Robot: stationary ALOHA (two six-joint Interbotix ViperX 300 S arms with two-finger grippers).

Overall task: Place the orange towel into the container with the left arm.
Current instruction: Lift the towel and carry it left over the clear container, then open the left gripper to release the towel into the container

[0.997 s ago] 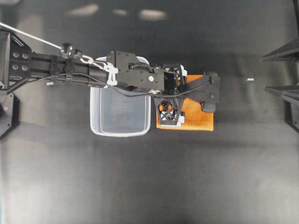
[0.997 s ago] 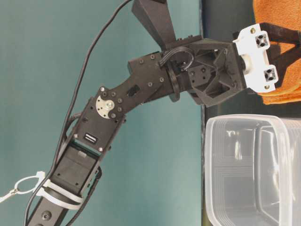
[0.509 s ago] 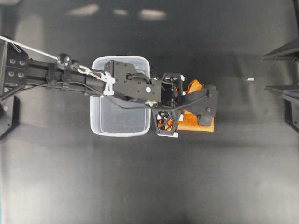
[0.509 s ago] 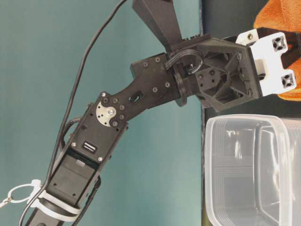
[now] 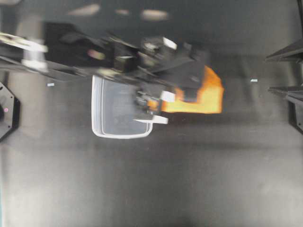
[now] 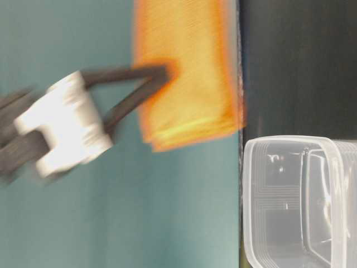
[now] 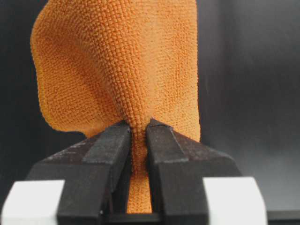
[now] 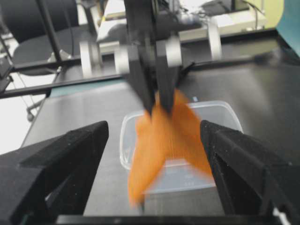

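Note:
Next, my left gripper drops the orange towel on the middle of the clear container's bottom [image 5: 126, 100]. The towel now hangs lifted off the black table.
The orange towel [image 7: 122, 70] hangs lifted off the black table, pinched at one fold. My left gripper [image 7: 138, 124] is shut on that fold, with cloth bunched between its black fingertips. From overhead the blurred left gripper [image 5: 187, 94] holds the towel [image 5: 208, 97] just right of the clear container [image 5: 102, 132]. At table level the towel [image 6: 184, 72] dangles above and beside the container's rim [image 6: 290, 142]. My right gripper [image 8: 154, 136] stands open and far off, facing the hanging towel [image 8: 164, 140] and the tub [image 8: 229, 108] behind it.
A small white scrap [image 5: 253, 80] lies on the table right of the towel and another [image 5: 50, 84] left of the tub. The right arm's black base [image 5: 289, 94] sits at the right edge. Stands and chairs [image 8: 56, 42] lie beyond the far table edge.
The left gripper went from open over the flat towel to shut on it. It has since lifted the towel off the table, moving fast enough to blur.

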